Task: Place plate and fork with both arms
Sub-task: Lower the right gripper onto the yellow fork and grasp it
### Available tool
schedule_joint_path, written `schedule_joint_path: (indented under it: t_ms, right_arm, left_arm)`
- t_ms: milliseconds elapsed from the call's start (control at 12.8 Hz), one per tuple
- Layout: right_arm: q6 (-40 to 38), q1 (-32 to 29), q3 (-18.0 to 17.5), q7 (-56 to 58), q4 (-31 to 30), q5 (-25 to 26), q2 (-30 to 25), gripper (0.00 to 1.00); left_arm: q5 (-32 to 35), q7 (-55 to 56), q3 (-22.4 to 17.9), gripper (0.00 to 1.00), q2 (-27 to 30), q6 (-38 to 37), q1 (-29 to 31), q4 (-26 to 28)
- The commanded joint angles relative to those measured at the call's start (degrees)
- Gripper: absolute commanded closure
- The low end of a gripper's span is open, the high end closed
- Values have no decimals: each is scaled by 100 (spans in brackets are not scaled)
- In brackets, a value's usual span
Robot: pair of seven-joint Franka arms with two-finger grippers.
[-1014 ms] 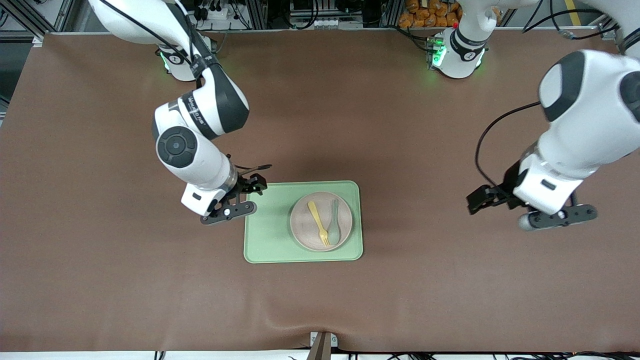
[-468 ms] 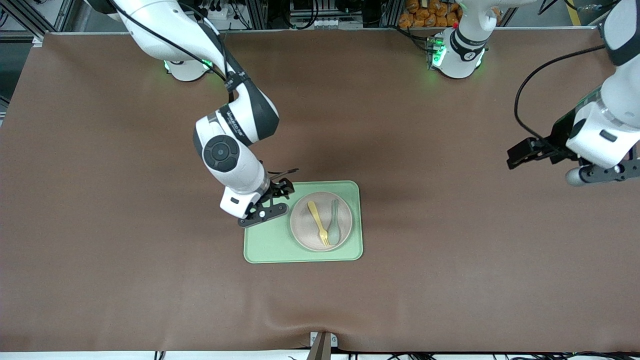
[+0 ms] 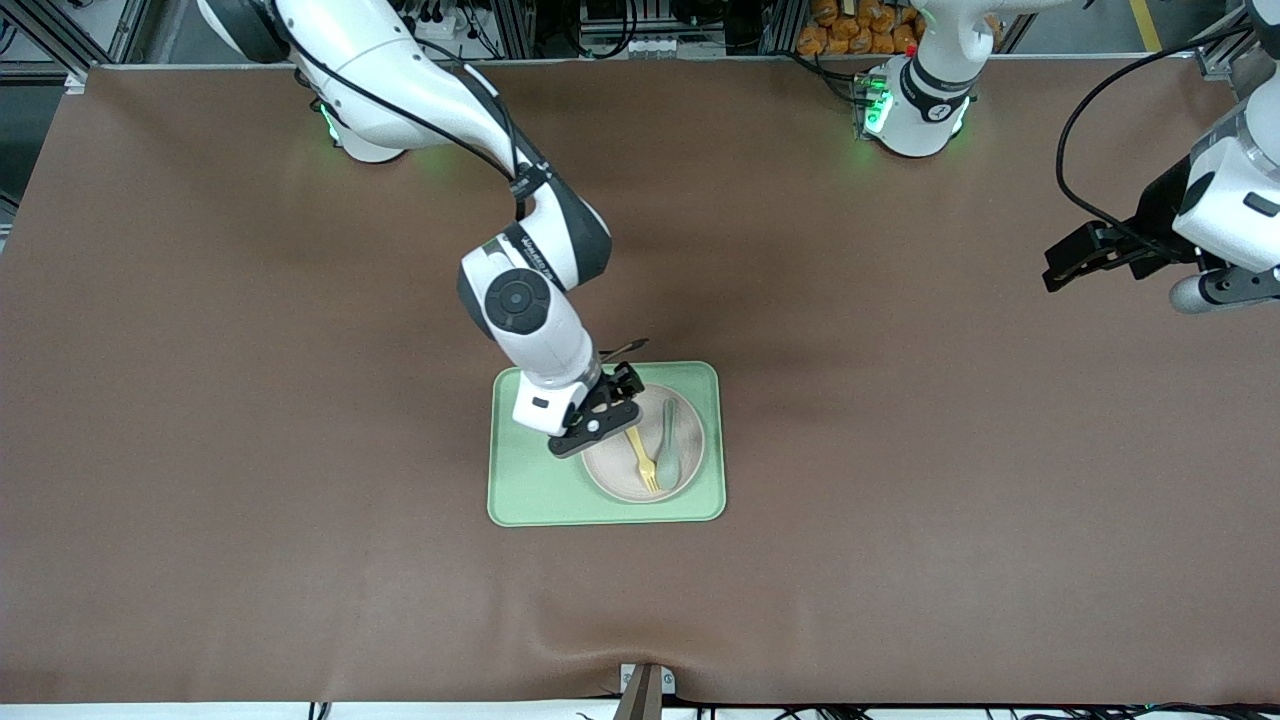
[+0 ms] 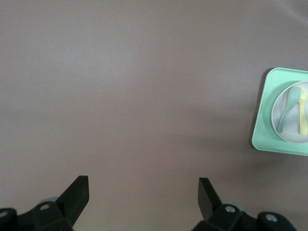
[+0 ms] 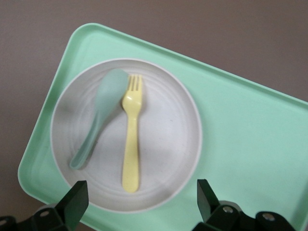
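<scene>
The pale-yellow fork should next be gripped by my right gripper, which should go to the middle of the handle (image 3: 633, 434) (image 5: 131, 155) of the fork and close there, clear of the grey-green spoon.
The pale beige-pink plate (image 3: 690, 440) sits on the light-green tray (image 3: 530, 490). The pale-yellow fork (image 3: 640, 455) lies in the plate beside a grey-green spoon (image 3: 668, 445). My right gripper (image 3: 612, 400) hangs open and empty over the plate's rim. In the right wrist view the plate (image 5: 168, 144), the fork (image 5: 131, 139) and the spoon (image 5: 98, 120) lie below the open gripper (image 5: 142, 199), with the fork's handle end nearest the jaws. My left gripper (image 3: 1085, 258) is open and empty over bare table at the left arm's end. Its wrist view shows the gripper (image 4: 143, 192) and, farther off, the fork (image 4: 302, 110).
The brown table cover (image 3: 300, 500) lies bare around the tray. The tray shows in the right wrist view (image 5: 240, 144) and at the edge of the left wrist view (image 4: 263, 125). A small bracket (image 3: 645, 685) sits at the table edge nearest the front camera.
My right arm has swung from beside the tray to over the plate. My left arm has drawn back toward its end of the table and toward the bases. Plate, fork and spoon have not moved.
</scene>
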State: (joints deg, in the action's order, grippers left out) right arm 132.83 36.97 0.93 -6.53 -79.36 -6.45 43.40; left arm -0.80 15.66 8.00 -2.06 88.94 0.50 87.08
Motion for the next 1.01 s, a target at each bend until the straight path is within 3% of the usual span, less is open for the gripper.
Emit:
schedule_joint_path:
  t_ms: [0,468,936]
  right_arm:
    - [-3,47,56,361,465,118,484,0]
    - [874,73,56,363,465,127,933,0]
    - [929,231,47,363,492,127,1030,0]
  left_arm:
    - [124,-133,44,0,180,53,73,186]
    - [289,-335,87,0,171,212,161,195]
    - [352,-326,219,0,171,229,126,380]
